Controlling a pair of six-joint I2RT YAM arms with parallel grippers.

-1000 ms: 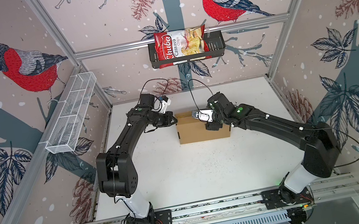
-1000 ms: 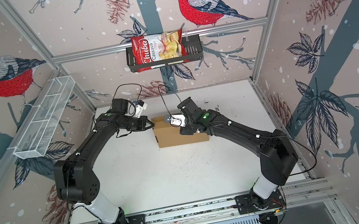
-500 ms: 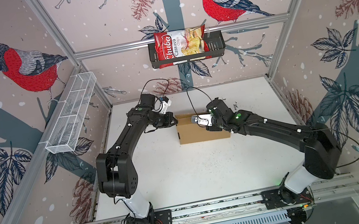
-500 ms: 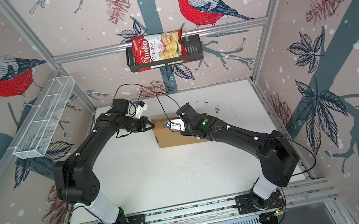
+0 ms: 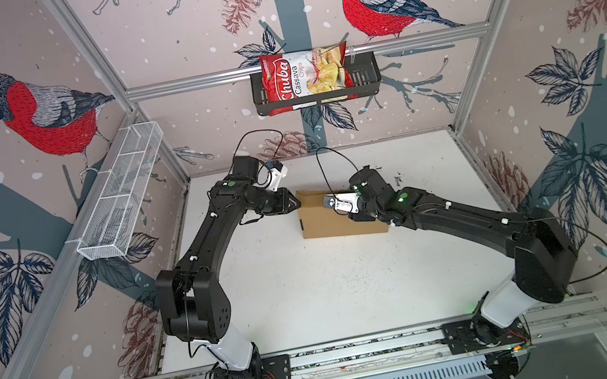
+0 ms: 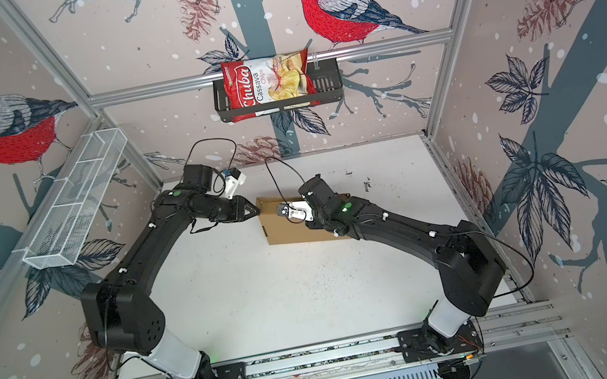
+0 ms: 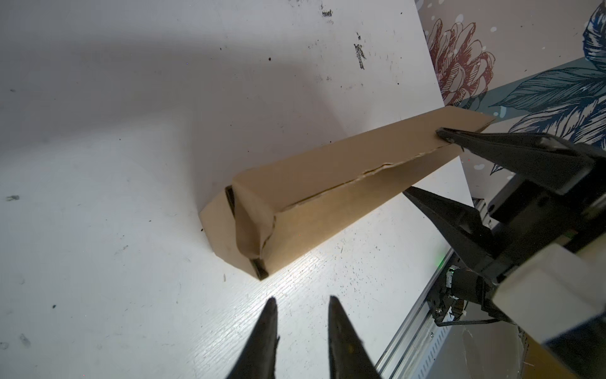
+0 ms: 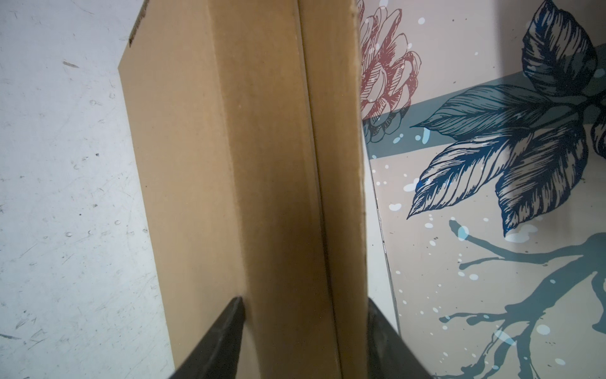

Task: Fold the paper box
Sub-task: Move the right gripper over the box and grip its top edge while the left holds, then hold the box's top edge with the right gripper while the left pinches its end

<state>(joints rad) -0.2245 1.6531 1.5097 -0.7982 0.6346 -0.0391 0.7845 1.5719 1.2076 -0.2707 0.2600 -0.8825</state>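
Note:
My left gripper should move in and pinch the flap's loose edge (image 7: 263, 250), because the tucked flap bulges at the end of the box, clear of my left gripper's fingers.
The paper box (image 5: 331, 224) (image 6: 287, 230) is a closed brown cardboard mailer standing on one long edge at the back middle of the white table. My right gripper (image 8: 305, 300) straddles its narrow upper side, a finger pressed against each face, shut on it; the left wrist view shows the same grip near the box's far end (image 7: 423, 160). My left gripper (image 5: 297, 202) (image 7: 300, 298) hovers just off the box's left end (image 7: 249, 229), where the tucked flap is creased and bulging. Its fingers stand slightly apart with only bare table between them.
A red chips bag (image 5: 305, 77) lies in a black basket on the back wall. A white wire basket (image 5: 120, 191) hangs on the left wall. An aluminium rail (image 5: 364, 350) carrying both arm bases runs along the table's front edge.
My left gripper has parted its fingers a little beside the box's left end. My right gripper has narrowed onto the box and sunk slightly. The box has turned slightly, its left end shifting toward the back.

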